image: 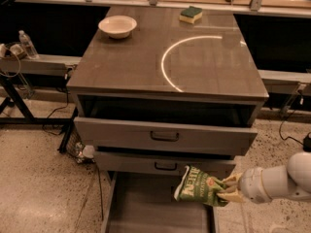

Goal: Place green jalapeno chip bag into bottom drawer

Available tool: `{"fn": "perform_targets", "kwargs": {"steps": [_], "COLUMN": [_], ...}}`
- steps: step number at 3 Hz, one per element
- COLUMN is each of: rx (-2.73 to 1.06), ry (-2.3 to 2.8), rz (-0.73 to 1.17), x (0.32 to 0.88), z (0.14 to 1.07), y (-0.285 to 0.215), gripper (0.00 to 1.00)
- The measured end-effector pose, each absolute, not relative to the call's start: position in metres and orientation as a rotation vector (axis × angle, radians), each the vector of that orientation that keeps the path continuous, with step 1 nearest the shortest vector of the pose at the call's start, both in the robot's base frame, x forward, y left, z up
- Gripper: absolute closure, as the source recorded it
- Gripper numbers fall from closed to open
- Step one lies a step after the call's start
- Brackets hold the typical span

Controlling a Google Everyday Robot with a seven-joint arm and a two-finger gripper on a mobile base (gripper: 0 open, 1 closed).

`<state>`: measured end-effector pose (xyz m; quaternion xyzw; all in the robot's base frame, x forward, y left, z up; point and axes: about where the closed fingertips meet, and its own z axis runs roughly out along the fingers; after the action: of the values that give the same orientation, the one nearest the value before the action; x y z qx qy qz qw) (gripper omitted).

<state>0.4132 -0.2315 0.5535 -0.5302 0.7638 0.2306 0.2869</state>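
Note:
The robot's gripper will release the green jalapeno chip bag near the middle of the bottom drawer's inside point(176, 208), below the dark handles.
The green jalapeno chip bag point(199, 185) has white lettering and a small red-orange mark. It hangs over the right side of the open bottom drawer point(146, 208), a wide grey tray pulled out at floor level. My gripper point(229, 188) comes in from the lower right on a white arm point(282, 179). Its pale fingers are shut on the bag's right end and hold it above the drawer's right wall.
The top drawer point(165, 136) is partly pulled out and the middle drawer point(163, 165) is slightly out; both have dark handles. On the cabinet top point(146, 67) stand a white bowl point(117, 25) and a green-and-yellow sponge point(191, 14). Cables and a water bottle point(27, 43) are at the left.

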Motion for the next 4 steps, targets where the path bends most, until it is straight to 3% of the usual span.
{"fn": "perform_targets", "kwargs": {"steps": [3, 4], "rx": [-1.462, -1.460], "ry": [2.003, 2.003], "rz": [0.634, 0.642], "x": [0.461, 0.459], "z": [0.366, 0.364], "y": [-0.201, -0.199], "gripper": [1.00, 1.00]}}
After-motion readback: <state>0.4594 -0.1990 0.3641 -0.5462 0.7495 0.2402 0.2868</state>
